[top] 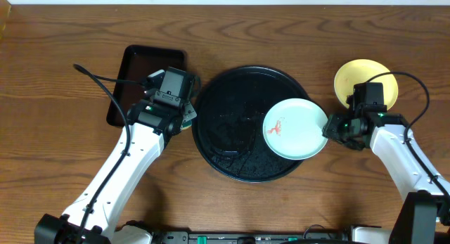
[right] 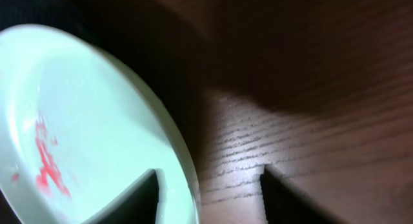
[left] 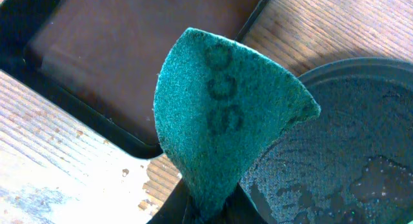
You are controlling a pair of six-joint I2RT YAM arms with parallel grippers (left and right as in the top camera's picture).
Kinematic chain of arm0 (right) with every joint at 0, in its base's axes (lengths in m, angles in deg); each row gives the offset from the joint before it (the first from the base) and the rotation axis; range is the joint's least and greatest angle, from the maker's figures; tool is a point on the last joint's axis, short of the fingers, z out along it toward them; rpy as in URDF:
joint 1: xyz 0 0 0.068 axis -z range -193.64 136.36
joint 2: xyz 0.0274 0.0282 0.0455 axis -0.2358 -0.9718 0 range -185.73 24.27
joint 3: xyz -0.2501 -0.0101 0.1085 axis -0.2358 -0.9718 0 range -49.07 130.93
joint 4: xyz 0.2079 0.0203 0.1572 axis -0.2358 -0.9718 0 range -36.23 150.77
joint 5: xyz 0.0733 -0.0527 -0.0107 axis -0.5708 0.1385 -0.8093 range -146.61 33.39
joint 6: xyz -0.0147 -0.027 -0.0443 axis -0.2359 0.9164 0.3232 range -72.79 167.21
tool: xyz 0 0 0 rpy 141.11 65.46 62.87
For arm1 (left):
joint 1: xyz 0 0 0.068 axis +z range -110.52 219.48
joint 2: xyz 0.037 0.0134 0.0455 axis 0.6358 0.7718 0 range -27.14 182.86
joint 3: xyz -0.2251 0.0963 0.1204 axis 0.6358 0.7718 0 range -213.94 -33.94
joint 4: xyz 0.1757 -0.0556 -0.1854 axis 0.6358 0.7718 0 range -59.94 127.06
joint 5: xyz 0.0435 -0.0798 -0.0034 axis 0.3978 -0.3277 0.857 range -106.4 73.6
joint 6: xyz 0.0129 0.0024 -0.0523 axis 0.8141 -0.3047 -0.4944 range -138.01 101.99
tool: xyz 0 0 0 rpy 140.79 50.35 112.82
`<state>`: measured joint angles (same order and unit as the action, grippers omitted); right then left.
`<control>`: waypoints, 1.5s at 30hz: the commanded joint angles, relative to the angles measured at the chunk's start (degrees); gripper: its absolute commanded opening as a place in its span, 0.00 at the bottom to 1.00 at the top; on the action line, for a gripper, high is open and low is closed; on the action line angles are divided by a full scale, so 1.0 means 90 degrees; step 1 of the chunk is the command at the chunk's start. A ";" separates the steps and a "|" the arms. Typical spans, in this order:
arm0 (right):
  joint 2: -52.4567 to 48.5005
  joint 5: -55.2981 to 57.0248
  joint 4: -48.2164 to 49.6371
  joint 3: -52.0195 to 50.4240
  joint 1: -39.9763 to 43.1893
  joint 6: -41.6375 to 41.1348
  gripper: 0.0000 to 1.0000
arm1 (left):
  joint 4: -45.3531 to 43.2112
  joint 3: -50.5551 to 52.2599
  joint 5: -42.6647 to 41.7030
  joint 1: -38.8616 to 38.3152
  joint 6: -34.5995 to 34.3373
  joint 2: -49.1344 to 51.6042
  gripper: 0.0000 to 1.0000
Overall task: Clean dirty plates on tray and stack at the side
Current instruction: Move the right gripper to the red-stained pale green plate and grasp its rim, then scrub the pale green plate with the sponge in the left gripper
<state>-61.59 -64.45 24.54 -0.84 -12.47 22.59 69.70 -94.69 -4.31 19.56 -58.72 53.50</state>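
The mint-blue plate sticks out over the round tray's rim. My right gripper will pinch the mint-blue plate's edge [top: 324, 127] and pull it inward for the sponge in my left gripper.
A pale mint-blue plate [top: 295, 129] with a red smear lies at the right side of the round black tray [top: 225, 124], overhanging its rim. My right gripper [top: 328, 128] is open and straddles the plate's right edge. In the right wrist view one finger of the gripper [right: 206, 185] is over the plate [right: 84, 121] and the other is apart from the rim, over the wood. A pale yellow plate [top: 365, 81] sits on the table at the far right. No second mint plate shows. My left gripper [top: 184, 119] is shut on a green scouring pad [left: 226, 121] at the tray's left rim [left: 361, 69].
A smaller rectangular black tray [top: 144, 82] lies left of the round tray, just behind my left gripper; it also shows in the left wrist view [left: 122, 62]. The round tray's surface looks wet and speckled. The table is brown wood.
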 commanded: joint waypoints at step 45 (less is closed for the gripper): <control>-0.1241 0.0236 0.1802 0.0418 -0.2268 0.0097 0.01 | -0.0840 0.0063 -0.1445 -0.0588 0.0017 0.0070 0.08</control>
<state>-69.92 -66.11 39.60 2.00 -32.01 22.76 62.38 -94.58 -15.69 15.97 -58.66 53.50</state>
